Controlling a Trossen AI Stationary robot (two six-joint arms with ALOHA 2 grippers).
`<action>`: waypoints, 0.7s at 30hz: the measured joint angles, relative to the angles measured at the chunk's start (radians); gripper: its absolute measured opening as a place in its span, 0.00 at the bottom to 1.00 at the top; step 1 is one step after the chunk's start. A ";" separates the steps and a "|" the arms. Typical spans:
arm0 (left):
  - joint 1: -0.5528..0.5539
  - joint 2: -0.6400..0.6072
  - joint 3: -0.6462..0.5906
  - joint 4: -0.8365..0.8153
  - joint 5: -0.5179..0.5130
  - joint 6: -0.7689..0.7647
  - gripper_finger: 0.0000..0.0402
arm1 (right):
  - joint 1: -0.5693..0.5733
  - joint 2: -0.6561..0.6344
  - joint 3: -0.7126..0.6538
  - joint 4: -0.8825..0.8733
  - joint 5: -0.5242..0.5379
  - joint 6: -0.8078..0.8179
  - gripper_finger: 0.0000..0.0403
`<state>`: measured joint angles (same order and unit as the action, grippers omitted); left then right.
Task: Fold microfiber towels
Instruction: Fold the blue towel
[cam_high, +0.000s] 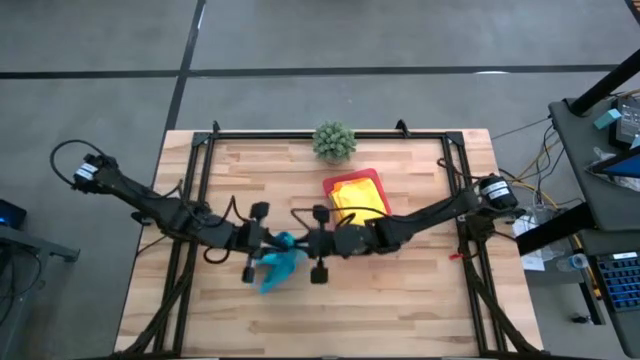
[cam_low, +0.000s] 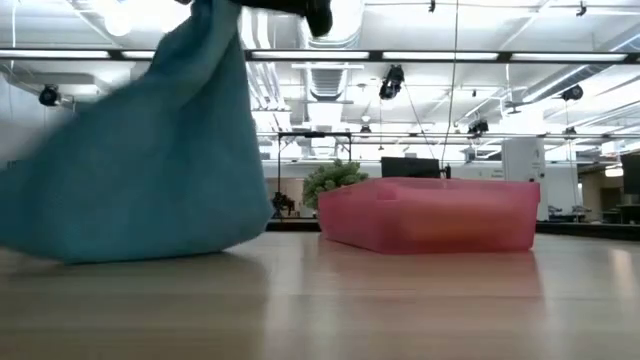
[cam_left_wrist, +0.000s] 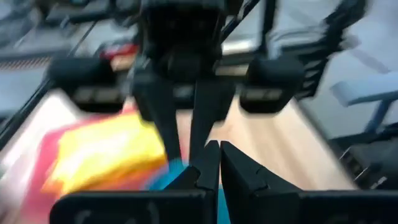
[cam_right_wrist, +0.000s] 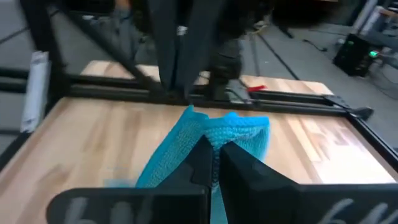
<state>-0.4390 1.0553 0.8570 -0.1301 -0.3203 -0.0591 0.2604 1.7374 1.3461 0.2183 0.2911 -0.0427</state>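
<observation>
The turquoise towel's bunched top is crowded by both grippers, so my left gripper will grab the cloth (cam_high: 287, 241) beside my right gripper's fingers before my right gripper grabs another edge.
The turquoise towel (cam_high: 280, 264) is bunched between my two grippers at the table's middle. In the low view the towel (cam_low: 150, 170) hangs in a wide drape. My left gripper (cam_high: 264, 241) and my right gripper (cam_high: 312, 243) face each other, only the right one shut on it. A yellow towel (cam_high: 358, 200) lies on the pink tray (cam_high: 340, 183). The orange, grey and lime green towels are out of view. My left gripper holds nothing (cam_left_wrist: 168, 177) between its two fingers, coming level from the table's left, with its fingertips close by the turquoise towel. The towel hangs below, its lower end (cam_low: 130, 250) on the table. My right gripper pinches the gathered upper edge of the turquoise towel (cam_right_wrist: 214, 134) between its two fingers, coming level from the table's right, close to the left gripper's fingers (cam_right_wrist: 177, 68). The towel is in several folds and hangs slack below.
The pink tray (cam_low: 430, 215) stands right of the grippers toward the far side. A small spiky green plant (cam_high: 334, 140) stands at the far edge. A black frame (cam_high: 200, 190) runs along the table's left, right and far sides. Bare wood lies toward the near edge.
</observation>
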 joint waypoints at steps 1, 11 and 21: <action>-0.004 -0.015 0.000 -0.051 -0.030 -0.029 0.00 | -0.012 0.000 -0.017 0.028 0.001 0.009 0.02; -0.006 -0.083 -0.055 -0.350 -0.183 -0.380 0.00 | -0.072 0.000 -0.163 0.303 0.081 0.114 0.02; -0.007 -0.061 -0.162 -0.135 -0.205 -0.374 0.02 | -0.075 0.000 -0.217 0.406 0.079 0.153 0.02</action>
<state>-0.4461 0.9939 0.6954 -0.2656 -0.5257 -0.4328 0.1857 1.7378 1.1293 0.6244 0.3701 0.1103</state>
